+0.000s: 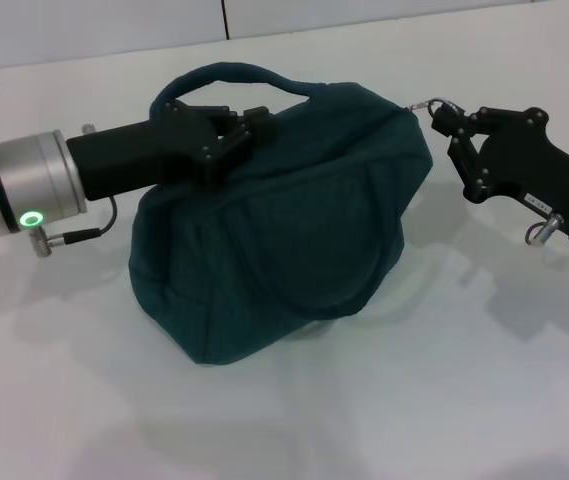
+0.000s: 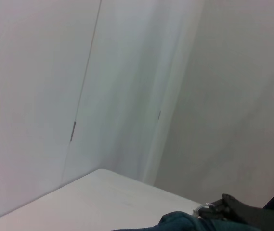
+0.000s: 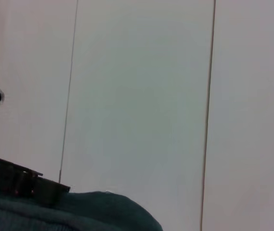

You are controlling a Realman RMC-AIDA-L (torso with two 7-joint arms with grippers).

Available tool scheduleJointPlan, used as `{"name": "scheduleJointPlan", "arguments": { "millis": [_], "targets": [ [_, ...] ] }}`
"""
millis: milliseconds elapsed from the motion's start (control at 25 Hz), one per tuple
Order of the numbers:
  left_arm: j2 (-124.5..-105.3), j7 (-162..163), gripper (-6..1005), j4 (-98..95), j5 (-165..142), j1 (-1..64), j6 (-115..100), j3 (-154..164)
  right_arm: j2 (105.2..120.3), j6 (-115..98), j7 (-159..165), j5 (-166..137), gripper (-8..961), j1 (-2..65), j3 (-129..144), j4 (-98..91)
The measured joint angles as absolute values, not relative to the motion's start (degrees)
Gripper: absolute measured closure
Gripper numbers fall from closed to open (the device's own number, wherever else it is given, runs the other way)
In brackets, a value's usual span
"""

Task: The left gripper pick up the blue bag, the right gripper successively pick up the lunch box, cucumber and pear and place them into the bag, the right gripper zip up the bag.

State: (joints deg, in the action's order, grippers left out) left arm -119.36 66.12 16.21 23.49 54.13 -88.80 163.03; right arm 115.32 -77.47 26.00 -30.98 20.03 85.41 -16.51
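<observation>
The bag's top edge is pinched in my left gripper far from the zipper pull; it should open, lift clear and grip the fabric nearer the pull (image 1: pixel 326 108).
The blue bag (image 1: pixel 284 240) sits bulging on the white table, its top closed along its length and one handle (image 1: pixel 234 75) arching at the back. My left gripper (image 1: pixel 246 128) is shut on the bag's top edge at its left end. My right gripper (image 1: pixel 446 120) is at the bag's right end, fingers pinched on the metal zipper pull (image 1: pixel 441 105). The bag's fabric also shows in the left wrist view (image 2: pixel 180 222) and in the right wrist view (image 3: pixel 103 211). The lunch box, cucumber and pear are out of view.
The white table (image 1: pixel 414 400) spreads around the bag. A white panelled wall (image 1: pixel 264 15) stands behind it. The left wrist view shows the far gripper's dark finger (image 2: pixel 252 214) at the bag's end.
</observation>
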Motion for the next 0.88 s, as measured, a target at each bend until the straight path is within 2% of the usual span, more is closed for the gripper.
{"name": "scheduleJointPlan", "arguments": {
  "millis": [120,320,560,880],
  "targets": [
    [-119.34,66.5,948,16.0,23.2,54.6,-88.7,163.0,115.34,-77.6,26.1,-31.0,942,20.0,85.4,-16.5],
    [-119.40,66.7,792,16.0,21.7,55.4,-87.8,163.0,115.37,-77.6,26.2,-31.1,942,20.0,85.4,-16.5],
    [-119.51,67.6,560,15.9,21.2,56.2,-86.2,163.0,115.39,-77.6,26.3,-31.1,942,20.1,85.5,-16.5],
    [-119.59,64.1,503,15.9,21.1,55.8,-85.7,163.0,115.39,-77.6,26.3,-31.2,942,20.1,85.5,-16.5]
  ]
}}
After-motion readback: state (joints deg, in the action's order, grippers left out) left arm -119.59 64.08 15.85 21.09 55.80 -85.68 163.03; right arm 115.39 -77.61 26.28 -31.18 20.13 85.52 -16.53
